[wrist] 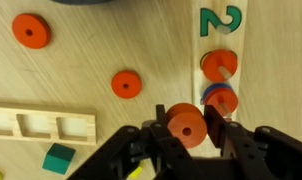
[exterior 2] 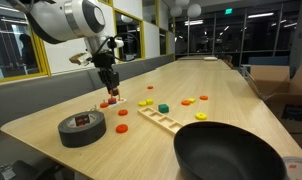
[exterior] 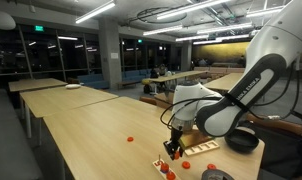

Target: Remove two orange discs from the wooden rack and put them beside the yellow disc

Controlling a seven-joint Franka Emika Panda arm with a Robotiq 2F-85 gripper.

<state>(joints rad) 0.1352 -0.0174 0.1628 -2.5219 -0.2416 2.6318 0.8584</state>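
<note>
Next, the gripper releases the orange disc on the table (exterior: 171, 154) between the numbered board and the yellow disc.
In the wrist view my gripper (wrist: 187, 128) is shut on an orange disc (wrist: 186, 124) and holds it just beside the wooden rack (wrist: 231, 42), a pale board marked with a green 2. Two more orange discs (wrist: 219, 64) sit on the rack's pegs, one with a blue piece under it. Loose orange discs (wrist: 126, 84) lie on the table to the left. In an exterior view the gripper (exterior 2: 111, 90) hangs over the rack (exterior 2: 112, 102). A yellow disc (exterior 2: 144, 103) lies a short way to its right. The gripper also shows in an exterior view (exterior: 174, 149).
A ladder-like wooden frame (exterior 2: 159, 118) lies near the yellow disc, with a green block (exterior 2: 163, 107) beside it. A black tape roll (exterior 2: 81, 128) and a large black bowl (exterior 2: 226, 152) stand near the table's front. Another yellow piece (exterior 2: 201, 116) and orange discs (exterior 2: 188, 101) lie further right.
</note>
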